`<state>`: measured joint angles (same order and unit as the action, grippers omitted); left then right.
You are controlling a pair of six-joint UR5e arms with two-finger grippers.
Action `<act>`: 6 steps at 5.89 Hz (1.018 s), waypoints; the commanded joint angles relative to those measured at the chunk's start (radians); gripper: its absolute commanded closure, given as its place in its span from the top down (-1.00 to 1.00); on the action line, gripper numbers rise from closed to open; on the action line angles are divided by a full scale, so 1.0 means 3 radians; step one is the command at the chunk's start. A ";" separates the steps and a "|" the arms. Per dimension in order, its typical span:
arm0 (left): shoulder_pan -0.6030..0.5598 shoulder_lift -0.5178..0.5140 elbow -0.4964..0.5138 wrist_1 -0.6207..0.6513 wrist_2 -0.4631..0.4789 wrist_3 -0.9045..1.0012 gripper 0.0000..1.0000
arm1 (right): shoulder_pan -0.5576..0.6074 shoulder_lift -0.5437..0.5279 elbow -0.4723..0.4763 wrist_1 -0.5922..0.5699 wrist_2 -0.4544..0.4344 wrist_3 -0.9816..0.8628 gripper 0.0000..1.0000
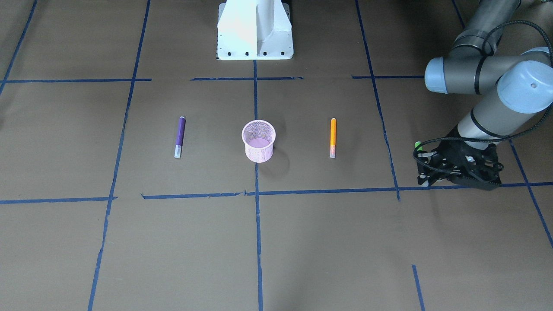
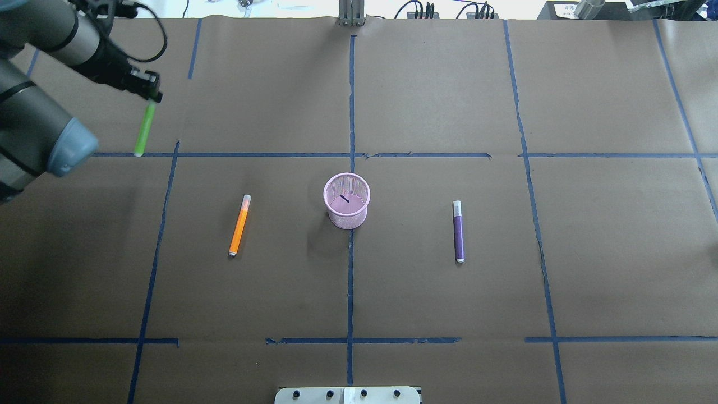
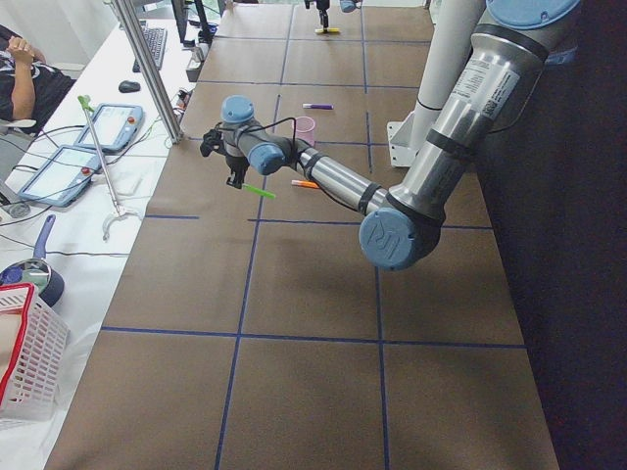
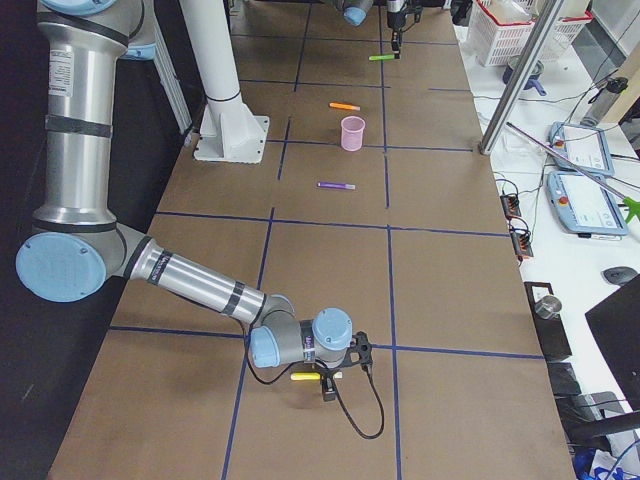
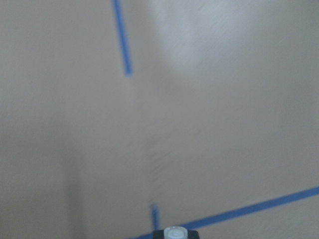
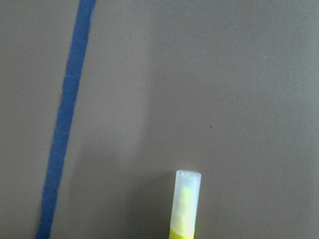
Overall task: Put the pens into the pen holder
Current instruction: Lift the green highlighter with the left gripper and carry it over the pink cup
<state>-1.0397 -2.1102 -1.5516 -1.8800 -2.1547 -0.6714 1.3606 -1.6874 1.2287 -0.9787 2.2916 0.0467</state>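
My left gripper needs to release the bright green pen inside the pink mesh pen holder (image 1: 259, 134) that stands in the middle of the table.
The pink mesh pen holder (image 2: 346, 201) stands upright mid-table, also in the front view (image 1: 258, 141). The orange pen (image 2: 239, 224) lies to its left and the purple pen (image 2: 458, 231) to its right, both flat on the table. My left gripper (image 2: 150, 94) is at the far left, shut on the bright green pen (image 2: 143, 129), which hangs tilted above the table. Its whitish cap shows in the left wrist view (image 5: 175, 233). My right gripper (image 4: 328, 385) shows only in the side views, low over the table, far from the holder. A yellow pen (image 6: 185, 204) is under it; I cannot tell whether it is open or shut.
The white robot base (image 1: 255, 30) stands at the table's robot-side edge. Blue tape lines (image 2: 350, 112) grid the brown table. Off the far edge are a metal post (image 3: 147, 69), tablets (image 3: 54, 171), a red-and-white basket (image 3: 24, 352) and a seated operator (image 3: 24, 69).
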 commanded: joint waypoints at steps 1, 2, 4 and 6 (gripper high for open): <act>0.0161 -0.0577 -0.0018 0.0018 0.0207 -0.0434 -1.00 | 0.0000 0.0000 0.0005 0.0000 0.0001 -0.0002 1.00; 0.0274 -0.0706 -0.0170 0.0003 0.0436 -0.0674 -1.00 | 0.0000 0.0000 0.0005 0.0005 0.0006 0.0003 1.00; 0.1002 -0.0677 -0.0294 -0.0499 0.1415 -0.1043 -1.00 | 0.0000 0.0000 0.0010 0.0015 0.0011 0.0003 1.00; 0.1465 -0.0667 -0.0304 -0.0839 0.2072 -0.1116 -1.00 | 0.0000 0.0000 0.0021 0.0010 0.0011 0.0003 1.00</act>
<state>-0.6648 -2.3117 -1.6407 -2.0836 -1.6210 -0.9901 1.3607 -1.6874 1.2340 -0.9747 2.2955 0.0475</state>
